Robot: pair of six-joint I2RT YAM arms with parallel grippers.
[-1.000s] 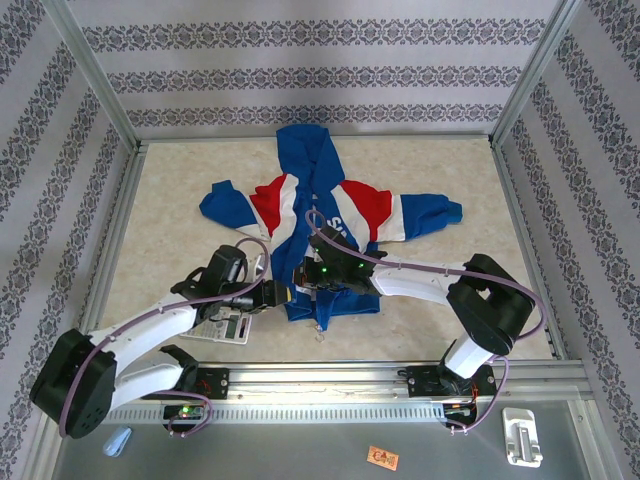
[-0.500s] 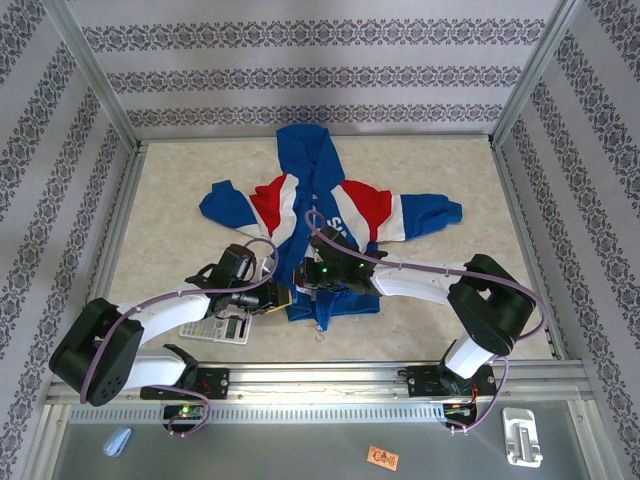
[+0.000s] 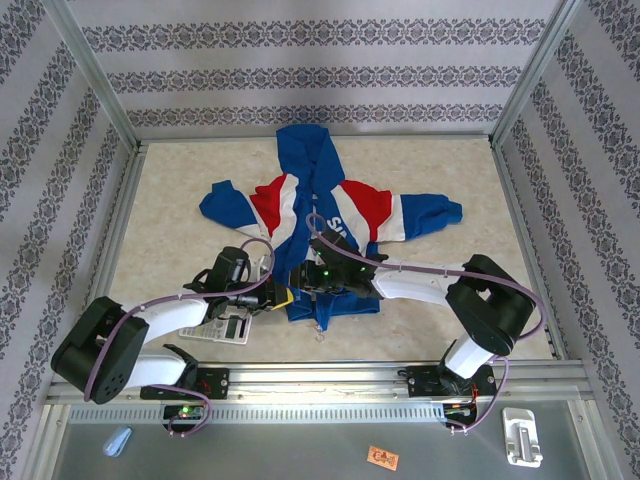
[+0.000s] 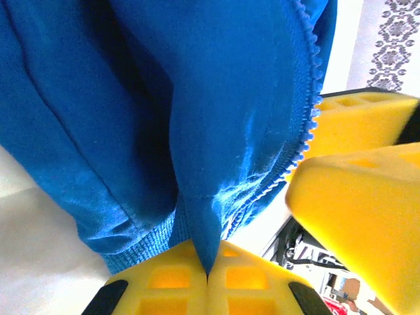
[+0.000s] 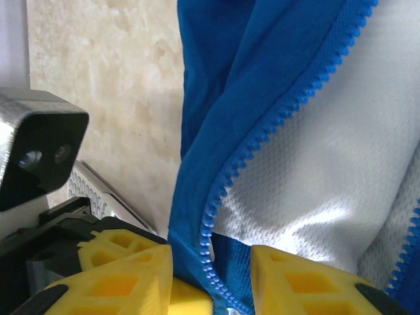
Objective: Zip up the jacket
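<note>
I need to hold the zipper edge with my right gripper while my left gripper, now pinching a fold beside the zipper teeth, takes its bottom end (image 4: 228, 231).
The blue jacket (image 3: 322, 215) with red and white panels lies flat on the table, hood away from me, its front open. Both grippers meet at its bottom hem. My left gripper (image 3: 285, 297) is shut on a fold of blue fabric (image 4: 209, 216) beside the zipper teeth (image 4: 308, 111). My right gripper (image 3: 311, 283) stands open. The left zipper edge (image 5: 226, 190) and the white lining (image 5: 328, 164) hang between its fingers (image 5: 308, 282). In the left wrist view the right gripper's yellow fingers (image 4: 357, 197) sit close on the right.
A white calculator-like pad (image 3: 225, 328) lies under my left arm. Metal frame rails (image 3: 400, 372) border the table. On the front ledge rest an orange card (image 3: 382, 458), a white clip (image 3: 522, 437) and a blue item (image 3: 118, 440).
My left gripper has shut on the jacket's lower front fabric. My right gripper was shut and now stands open. The left arm's elbow has swung in towards its base.
</note>
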